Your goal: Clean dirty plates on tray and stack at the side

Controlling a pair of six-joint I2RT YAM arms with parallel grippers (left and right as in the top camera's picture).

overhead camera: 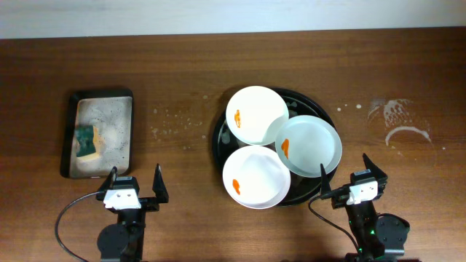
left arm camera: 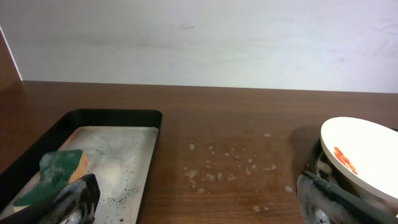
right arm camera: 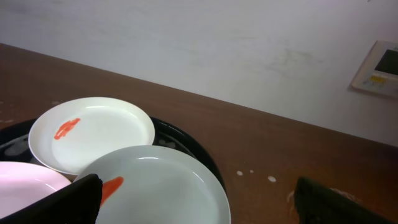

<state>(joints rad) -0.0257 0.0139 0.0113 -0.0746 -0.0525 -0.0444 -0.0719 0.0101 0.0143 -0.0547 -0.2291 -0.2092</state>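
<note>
The middle of the green-and-yellow sponge (overhead camera: 87,141) (left arm camera: 55,177) in the small grey tray is the next place my left gripper will go to and close on.
Three white plates lie overlapping on the round black tray (overhead camera: 314,108): a far plate (overhead camera: 256,114), a faintly blue plate (overhead camera: 309,145) on the right and a near plate (overhead camera: 255,176). Each has a small orange smear. My left gripper (overhead camera: 132,183) is open and empty at the near edge, left of the tray. My right gripper (overhead camera: 347,179) is open and empty just near-right of the tray. In the right wrist view the blue-tinted plate (right arm camera: 161,186) lies between my open fingers (right arm camera: 199,202). In the left wrist view my open fingers (left arm camera: 199,202) frame bare wood, one plate (left arm camera: 364,158) at right.
A small grey rectangular tray (overhead camera: 100,132) with a green-and-yellow sponge (overhead camera: 87,141) sits at the left; it also shows in the left wrist view (left arm camera: 112,162). White dried splashes mark the wood between the trays (overhead camera: 175,120) and at the far right (overhead camera: 397,120).
</note>
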